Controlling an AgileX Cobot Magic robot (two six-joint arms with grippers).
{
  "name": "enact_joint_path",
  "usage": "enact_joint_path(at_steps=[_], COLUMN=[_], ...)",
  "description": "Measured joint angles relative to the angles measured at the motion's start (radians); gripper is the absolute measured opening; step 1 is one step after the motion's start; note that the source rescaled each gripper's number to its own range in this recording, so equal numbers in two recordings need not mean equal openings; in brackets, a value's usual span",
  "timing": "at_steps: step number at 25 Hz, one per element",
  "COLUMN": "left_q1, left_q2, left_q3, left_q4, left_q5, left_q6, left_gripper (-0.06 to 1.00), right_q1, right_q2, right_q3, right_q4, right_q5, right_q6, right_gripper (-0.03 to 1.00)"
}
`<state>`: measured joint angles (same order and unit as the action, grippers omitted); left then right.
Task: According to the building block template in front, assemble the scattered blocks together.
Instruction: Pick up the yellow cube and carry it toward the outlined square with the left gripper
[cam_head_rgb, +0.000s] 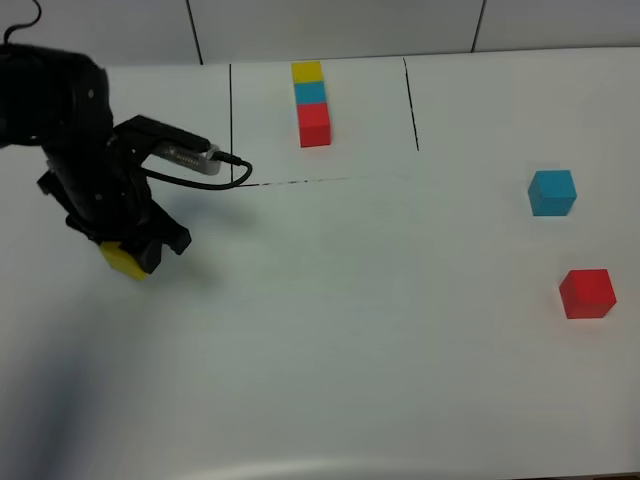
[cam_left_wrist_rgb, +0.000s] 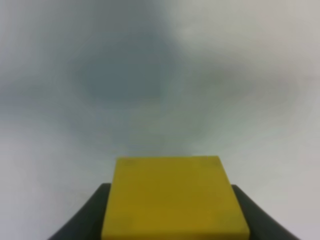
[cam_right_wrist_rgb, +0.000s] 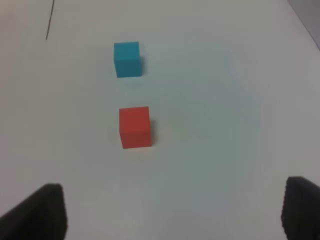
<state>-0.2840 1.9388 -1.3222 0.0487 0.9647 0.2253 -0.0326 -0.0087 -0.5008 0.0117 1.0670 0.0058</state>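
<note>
Next, I let go of the yellow block with my left gripper on the open table (cam_head_rgb: 316, 223) just in front of the template's red cube.
The template (cam_head_rgb: 312, 103) is a row of yellow, cyan-blue and red cubes at the back centre, inside black lines. My left gripper (cam_head_rgb: 135, 255) is shut on the yellow block (cam_head_rgb: 122, 261) at the left of the table; in the left wrist view the yellow block (cam_left_wrist_rgb: 172, 197) sits between the dark fingers (cam_left_wrist_rgb: 87, 217). The cyan-blue block (cam_head_rgb: 552, 192) and the red block (cam_head_rgb: 587, 293) rest on the table at the right. The right wrist view shows the cyan-blue block (cam_right_wrist_rgb: 127, 59) and the red block (cam_right_wrist_rgb: 134, 127) ahead of my open right gripper (cam_right_wrist_rgb: 175, 210), well apart from it.
The white table (cam_head_rgb: 380, 330) carries black lines (cam_head_rgb: 411, 105) round the template area. A black cable (cam_head_rgb: 190, 175) loops from the left arm. The right arm is out of the exterior high view.
</note>
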Motion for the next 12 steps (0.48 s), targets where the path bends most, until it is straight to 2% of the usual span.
enact_joint_path(at_steps=[3,6,12], left_q1=[-0.063,-0.126,-0.222], left_q2=[0.056,0.142,0.314], left_q3=[-0.149,-0.308,-0.615], left_q4=[0.075,0.103,0.086], left_q5=[0.118,0.213,0.225], left_q6=[0.091,0.193,0.369], left_gripper=[0.0,0.0,0.0], right_q1=[0.0,0.0,0.0], right_q2=[0.0,0.0,0.0], right_q3=[0.0,0.0,0.0], right_q4=[0.0,0.0,0.0], right_q5=[0.0,0.0,0.0], right_q6=[0.0,0.0,0.0], right_gripper=[0.74,0.74,0.74])
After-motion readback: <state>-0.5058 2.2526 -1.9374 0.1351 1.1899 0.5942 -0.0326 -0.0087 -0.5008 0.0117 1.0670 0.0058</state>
